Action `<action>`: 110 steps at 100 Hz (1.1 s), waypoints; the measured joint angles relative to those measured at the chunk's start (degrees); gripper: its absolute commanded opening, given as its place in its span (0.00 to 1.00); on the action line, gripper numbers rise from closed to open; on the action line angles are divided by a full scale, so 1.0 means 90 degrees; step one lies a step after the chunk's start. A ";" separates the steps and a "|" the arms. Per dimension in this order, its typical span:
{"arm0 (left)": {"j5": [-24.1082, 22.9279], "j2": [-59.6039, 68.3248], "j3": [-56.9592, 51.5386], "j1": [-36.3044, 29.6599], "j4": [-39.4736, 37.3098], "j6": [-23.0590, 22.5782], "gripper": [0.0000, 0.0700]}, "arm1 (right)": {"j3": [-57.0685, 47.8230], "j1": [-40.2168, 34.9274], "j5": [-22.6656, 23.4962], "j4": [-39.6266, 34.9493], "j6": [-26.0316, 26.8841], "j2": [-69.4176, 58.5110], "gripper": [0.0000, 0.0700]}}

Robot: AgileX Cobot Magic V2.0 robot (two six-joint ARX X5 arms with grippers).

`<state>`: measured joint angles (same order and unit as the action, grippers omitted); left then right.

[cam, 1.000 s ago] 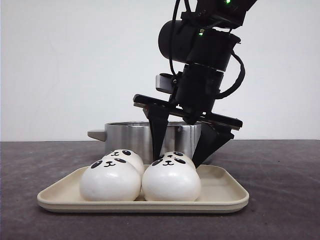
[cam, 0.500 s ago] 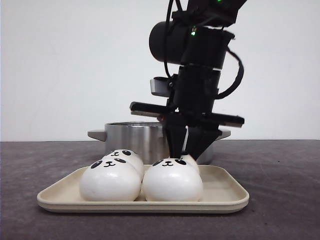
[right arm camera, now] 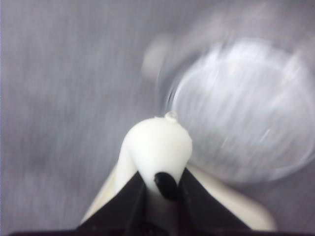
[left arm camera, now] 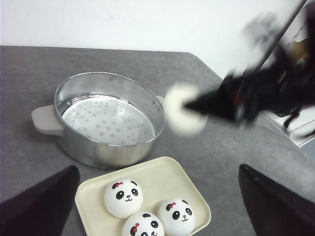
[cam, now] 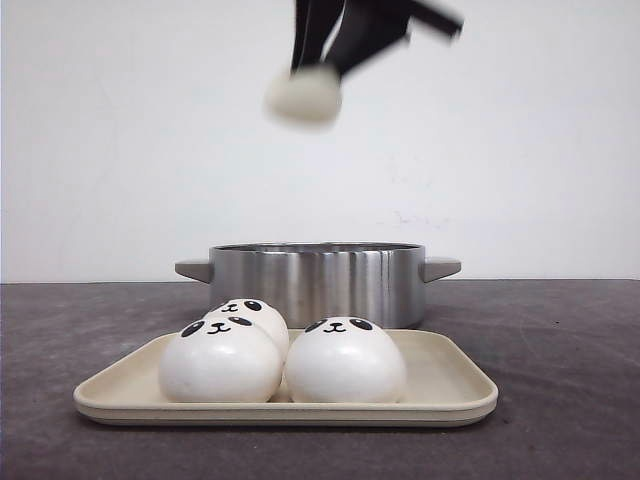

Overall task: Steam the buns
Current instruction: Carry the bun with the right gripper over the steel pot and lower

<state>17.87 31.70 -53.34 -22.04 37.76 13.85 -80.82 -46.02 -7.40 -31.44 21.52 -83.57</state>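
The robot's right gripper will release the panda bun it holds, now in the air and not yet over the pot, on the perforated white steaming plate inside the steel steamer pot [cam: 360,254] [right arm camera: 252,114].
Three white panda buns [cam: 345,358] sit on a cream tray [cam: 445,385] in front of a steel steamer pot [cam: 315,275]. They also show in the left wrist view [left arm camera: 123,197], on the tray [left arm camera: 162,179]. My right gripper [cam: 322,72] is shut on a fourth bun [cam: 303,97] and holds it high in the air, not yet over the pot, blurred by motion. In the right wrist view the bun [right arm camera: 158,142] is squeezed between the black fingers [right arm camera: 129,199]. In the left wrist view the held bun [left arm camera: 183,108] hangs beside the pot [left arm camera: 109,118]. My left gripper [left arm camera: 157,206] is open and empty, out of the front view.
The pot has a perforated white steaming plate [left arm camera: 106,120] inside and grey handles [cam: 192,270]. The dark grey table [cam: 560,340] ends at a white wall behind. The table's far right edge [left arm camera: 295,142] shows in the left wrist view.
My right gripper closed on the rear right bun on the tray and lifted it quickly up to the top of the front view. Three buns stay on the tray.
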 measured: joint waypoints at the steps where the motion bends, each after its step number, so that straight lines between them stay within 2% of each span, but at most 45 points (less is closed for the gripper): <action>1: 0.0000 0.0000 0.0000 0.0000 0.0000 0.0000 0.90 | -0.0073 0.0019 -0.0015 0.0000 -0.0029 0.0000 0.01; 26: -0.0002 0.0000 0.0000 -0.0029 0.0000 0.0000 0.90 | -0.1984 0.0612 -0.0131 -0.0002 -0.0631 -0.0452 0.01; 52: -0.0005 0.0000 0.0000 -0.0029 0.0000 0.0000 0.90 | -0.3429 0.1246 -0.0005 -0.0228 -0.0748 -0.1797 0.01; 110: -0.0146 0.0000 0.0000 -0.0029 0.0095 -0.0092 0.90 | -0.3604 0.1768 0.0158 -0.0447 -0.0702 -0.4473 0.01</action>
<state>16.56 31.70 -53.34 -22.30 38.61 13.02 -113.25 -30.11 -5.98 -35.46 15.20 -123.83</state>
